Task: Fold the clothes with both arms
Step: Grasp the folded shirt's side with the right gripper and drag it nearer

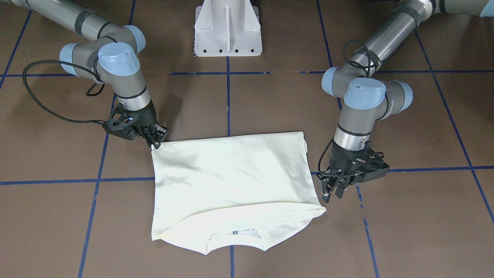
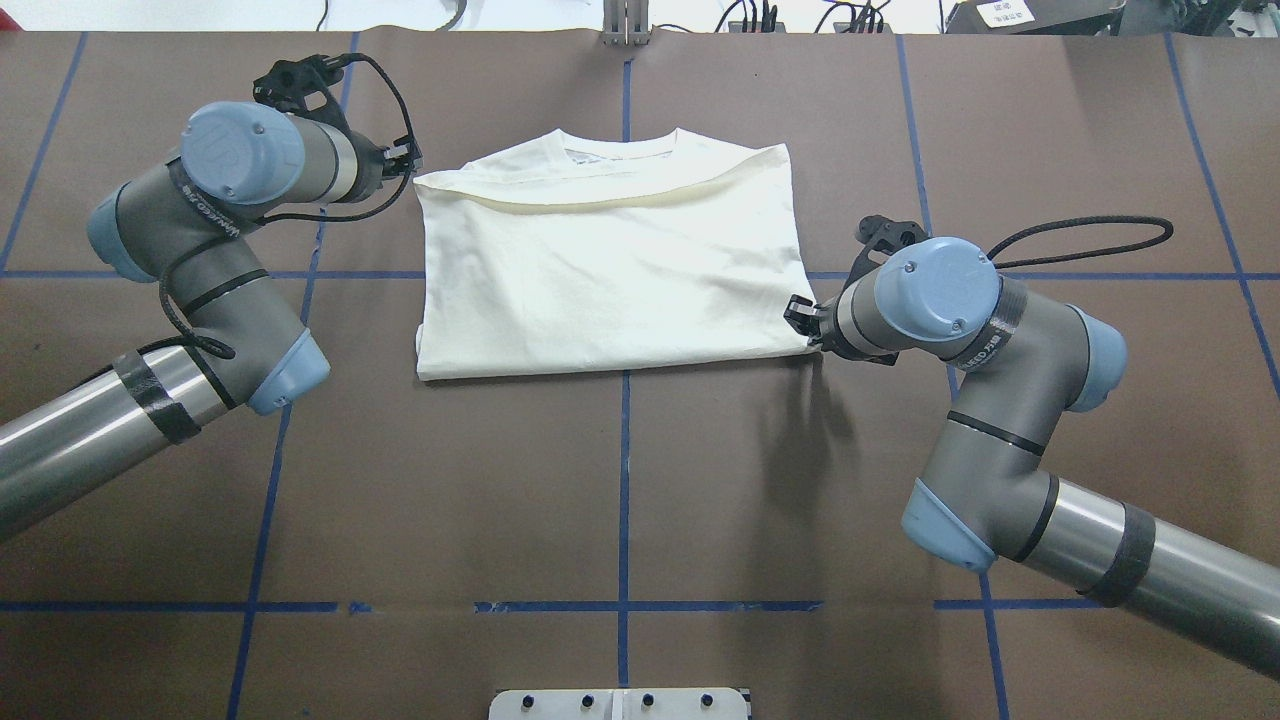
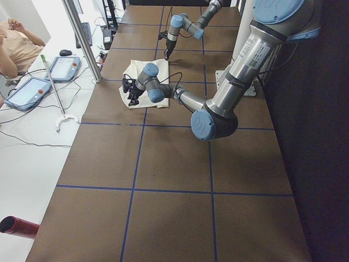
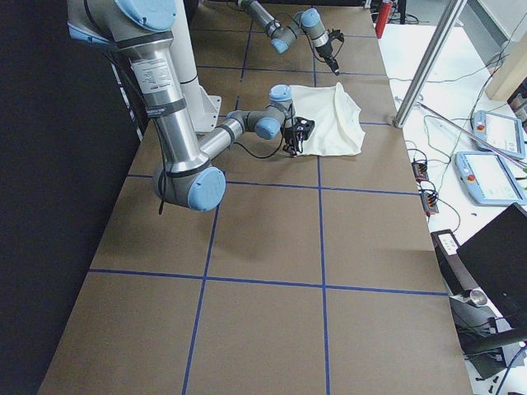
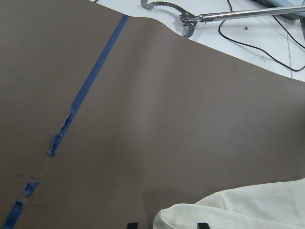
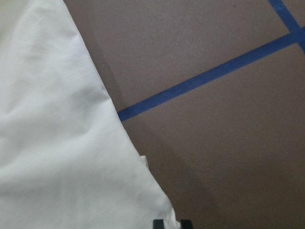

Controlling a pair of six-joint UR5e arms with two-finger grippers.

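Note:
My right gripper should grip the cream-white shirt's corner and pull it over the brown table (image 1: 164, 49) toward the white pedestal base before releasing it. That corner is still well short of the base.
The cream-white shirt (image 1: 231, 181) (image 2: 610, 270) lies folded on the brown table, plain back up, with its collar on the side away from the robot. My left gripper (image 1: 334, 193) (image 2: 405, 160) hovers open by the far corner of the folded-over layer. In the left wrist view that corner (image 5: 181, 214) lies between the spread fingertips (image 5: 132, 224). My right gripper (image 1: 156, 142) (image 2: 797, 315) is at the opposite near corner, on the fold edge, its fingers close together on the cloth (image 6: 57, 143). The print is hidden.
The white pedestal base (image 1: 227, 27) stands behind the shirt. Blue tape lines (image 2: 624, 480) grid the brown table. Beyond the far table edge lie a reacher tool (image 5: 190, 19), tablets (image 3: 30, 93) and a metal pole (image 3: 82, 38); a seated person (image 3: 16, 43) is there.

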